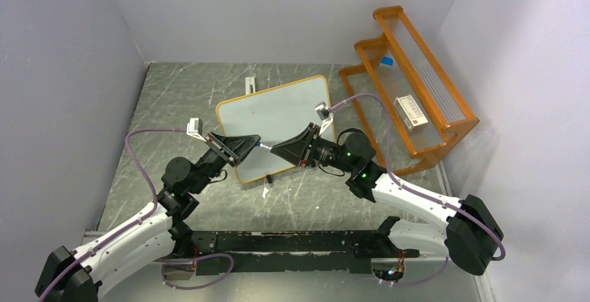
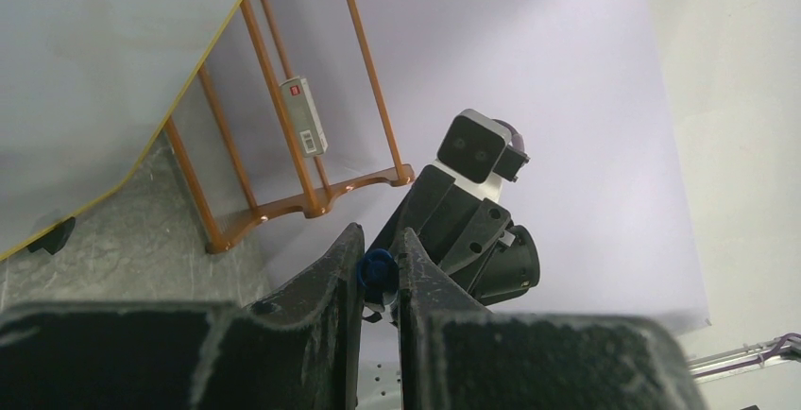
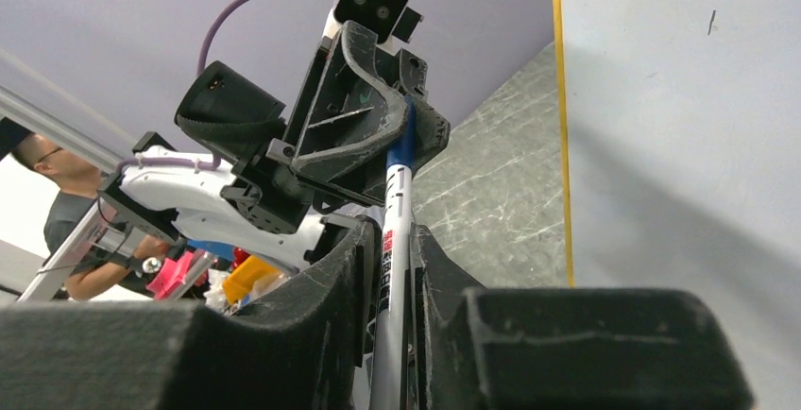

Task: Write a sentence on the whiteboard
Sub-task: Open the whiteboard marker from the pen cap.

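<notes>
My left gripper should set the blue cap down on the grey table [image 1: 282, 211], in the spot between the whiteboard and the black rail.
The whiteboard [image 1: 278, 110], white with a thin tan-orange frame, stands propped at a slant on the grey table; it also shows in the left wrist view [image 2: 85, 70] and the right wrist view [image 3: 680, 127]. Both grippers meet tip to tip above its near edge. My right gripper [image 1: 273, 149] [image 3: 389, 240] is shut on the silver barrel of a marker [image 3: 395, 212]. My left gripper [image 1: 254, 142] [image 2: 378, 259] is shut on the marker's blue cap [image 2: 378, 266] [image 3: 403, 145]. The marker [image 1: 264, 146] spans the small gap between the two grippers. The board shows only a tiny dark mark.
An orange wooden rack [image 1: 417, 86] stands at the back right, holding a small white box [image 1: 410, 112] and a blue-capped item [image 1: 387, 61]. A small black object [image 1: 268, 178] lies by the board's near edge and a white piece [image 1: 250, 83] by its far edge. Walls enclose three sides.
</notes>
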